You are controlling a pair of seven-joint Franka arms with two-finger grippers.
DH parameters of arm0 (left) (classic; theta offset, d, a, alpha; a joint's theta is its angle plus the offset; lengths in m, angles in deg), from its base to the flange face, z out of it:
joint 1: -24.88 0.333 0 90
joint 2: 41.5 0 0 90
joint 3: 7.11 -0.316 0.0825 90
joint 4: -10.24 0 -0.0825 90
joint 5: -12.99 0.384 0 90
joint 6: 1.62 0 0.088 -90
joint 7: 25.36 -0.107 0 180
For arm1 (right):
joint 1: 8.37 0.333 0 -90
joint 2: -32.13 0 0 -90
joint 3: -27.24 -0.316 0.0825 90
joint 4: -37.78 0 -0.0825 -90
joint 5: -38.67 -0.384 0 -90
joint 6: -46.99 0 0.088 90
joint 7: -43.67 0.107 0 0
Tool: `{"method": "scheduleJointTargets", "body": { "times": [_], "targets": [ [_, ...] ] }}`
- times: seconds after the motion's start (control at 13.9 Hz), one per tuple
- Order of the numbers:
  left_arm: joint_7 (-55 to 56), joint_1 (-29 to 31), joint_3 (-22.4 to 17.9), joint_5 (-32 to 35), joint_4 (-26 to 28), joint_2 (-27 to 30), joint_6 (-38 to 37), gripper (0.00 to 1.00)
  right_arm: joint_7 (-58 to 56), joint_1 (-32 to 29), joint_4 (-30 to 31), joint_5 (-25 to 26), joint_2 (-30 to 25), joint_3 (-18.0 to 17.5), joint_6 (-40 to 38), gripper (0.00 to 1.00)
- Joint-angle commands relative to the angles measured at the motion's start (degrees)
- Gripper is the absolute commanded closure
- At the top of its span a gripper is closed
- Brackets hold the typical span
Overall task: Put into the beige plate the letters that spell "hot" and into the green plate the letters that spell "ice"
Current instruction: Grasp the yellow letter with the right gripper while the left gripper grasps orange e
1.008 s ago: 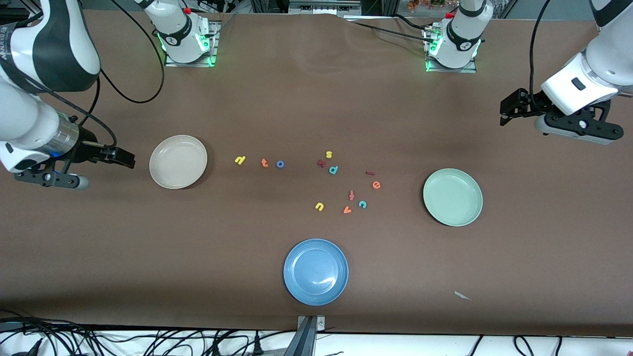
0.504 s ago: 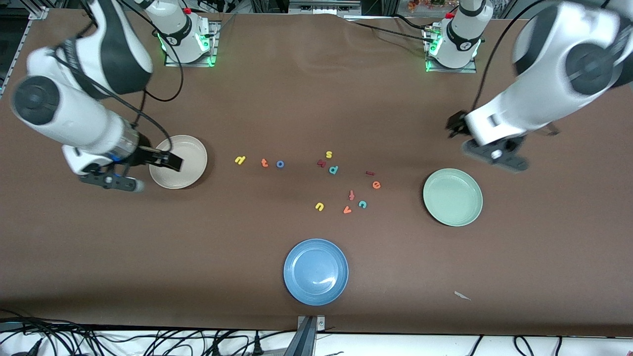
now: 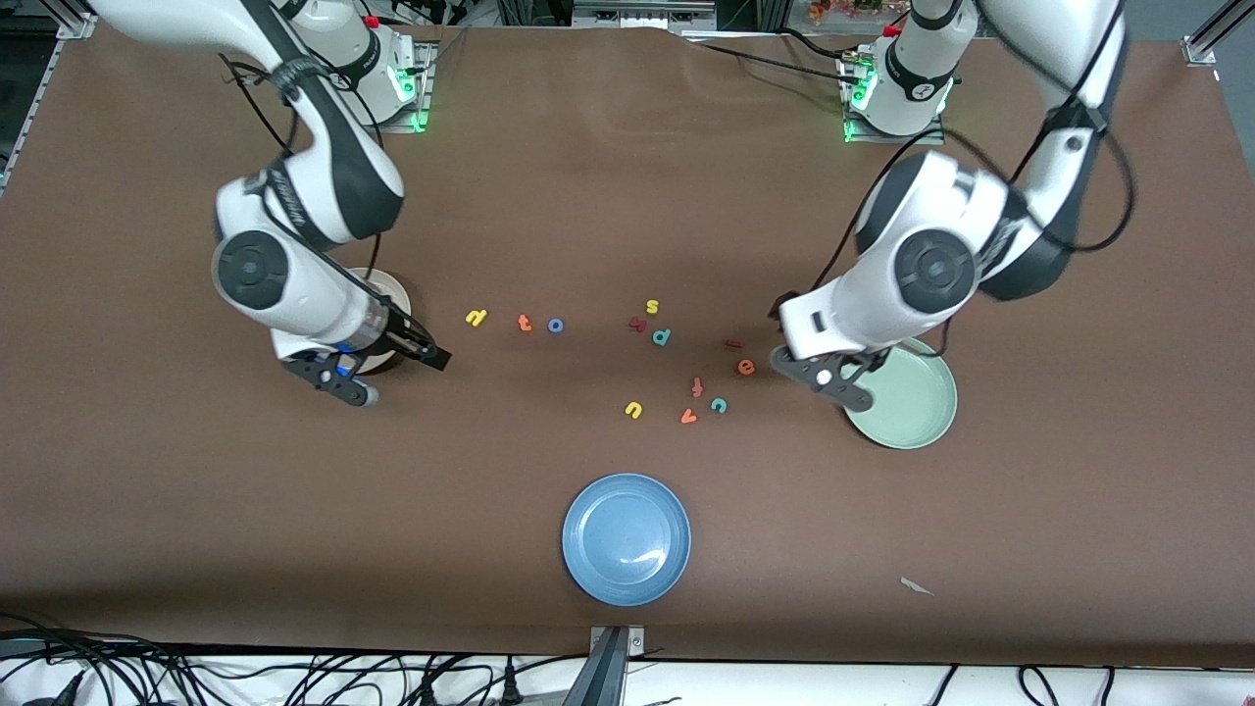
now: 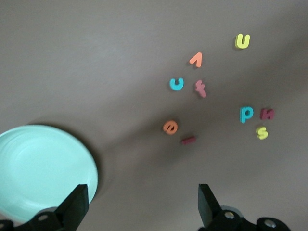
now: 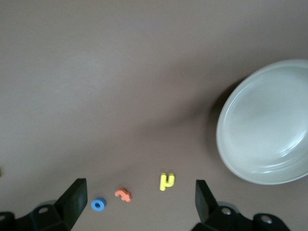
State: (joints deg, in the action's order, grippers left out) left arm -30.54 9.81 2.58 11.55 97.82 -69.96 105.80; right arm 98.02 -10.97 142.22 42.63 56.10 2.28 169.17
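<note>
My right gripper is going to close on the outer sides of the yellow h (image 3: 476,318) (image 5: 167,182), the letter closest to the beige plate.
The yellow h (image 3: 476,317), orange t (image 3: 525,323) and blue o (image 3: 556,325) lie in a row beside the beige plate (image 3: 392,287), which my right arm mostly hides. My right gripper (image 3: 422,351) hangs open and empty over the table between that plate and the h. In the right wrist view the h (image 5: 166,181), t (image 5: 123,194) and o (image 5: 98,204) lie between its fingers. The dark red i (image 3: 732,343), orange e (image 3: 746,367) and teal c (image 3: 719,404) lie beside the green plate (image 3: 912,402). My left gripper (image 3: 780,335) hangs open and empty over the table beside the e (image 4: 170,127).
Other letters lie among them: yellow s (image 3: 652,306), a dark red letter (image 3: 637,324), teal p (image 3: 662,337), pink f (image 3: 697,386), orange v (image 3: 688,417), yellow u (image 3: 633,409). A blue plate (image 3: 627,538) sits nearest the front camera.
Both arms have swung in from the table's ends toward the letters, the right gripper passing over the beige plate and the left over the green plate's edge. No letter has moved.
</note>
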Motion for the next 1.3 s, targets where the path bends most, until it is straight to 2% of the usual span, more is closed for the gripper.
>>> {"method": "scheduleJointTargets", "body": {
  "times": [0.0, 0.22, 0.36, 0.43, 0.5, 0.58, 0.65, 0.72, 0.86, 1.08, 1.22],
  "targets": [
    [-0.18, -0.49, -0.46, -1.03, -3.56, -6.24, 3.39, 0.0, 7.68, 1.28, 8.21, -0.8, -1.56, -0.18, 7.51, 0.01],
    [0.6, -2.95, -0.63, -0.41, -2.59, -9.4, 7.71, 0.0, 14.45, 2.51, 14.02, -0.8, -0.16, -0.18, 14.99, 0.01],
    [1.05, -3.66, -0.64, 2.82, -2.33, -10.99, 8.24, 0.09, 17.27, 3.83, 16.74, -0.71, 0.71, -0.18, 19.47, 0.01],
    [1.4, -3.75, -0.63, 2.84, -1.72, -11.69, 8.42, 0.1, 17.89, 4.01, 18.41, -0.71, 0.98, -0.18, 21.84, 0.01],
    [2.44, -3.66, -0.63, 2.66, -1.62, -12.13, 8.77, 0.17, 18.16, 4.44, 20.08, -0.45, 1.07, -0.18, 24.13, 0.03],
    [4.46, -4.18, -0.63, 2.75, -1.54, -12.66, 8.77, 0.22, 18.07, 4.54, 22.1, -0.36, 1.16, -0.09, 26.85, 0.08],
    [8.31, -5.4, -0.63, 2.75, -1.01, -13.28, 8.77, 0.22, 18.07, 4.54, 23.86, -0.27, 1.16, -0.09, 30.1, 0.08],
    [12.52, -6.11, -0.63, 3.27, -0.83, -13.46, 9.12, 0.21, 17.81, 4.45, 24.92, -0.27, 1.16, 0.0, 31.7, 0.17],
    [15.8, -7.26, -0.89, 3.8, -0.22, -14.33, 10.09, 0.22, 17.37, 4.36, 25.11, -0.18, 0.72, 0.08, 31.45, 0.23],
    [16.17, -7.17, -0.9, 6.26, 1.19, -14.77, 12.02, 0.22, 13.52, 4.36, 25.9, 0.34, 0.28, 1.39, 31.45, 0.23],
    [17.91, -7.17, -0.9, 8.37, 3.55, -15.65, 16.65, 0.22, 10.96, 4.36, 26.07, 0.34, 0.28, 2.36, 31.54, 0.23]
  ]
}}
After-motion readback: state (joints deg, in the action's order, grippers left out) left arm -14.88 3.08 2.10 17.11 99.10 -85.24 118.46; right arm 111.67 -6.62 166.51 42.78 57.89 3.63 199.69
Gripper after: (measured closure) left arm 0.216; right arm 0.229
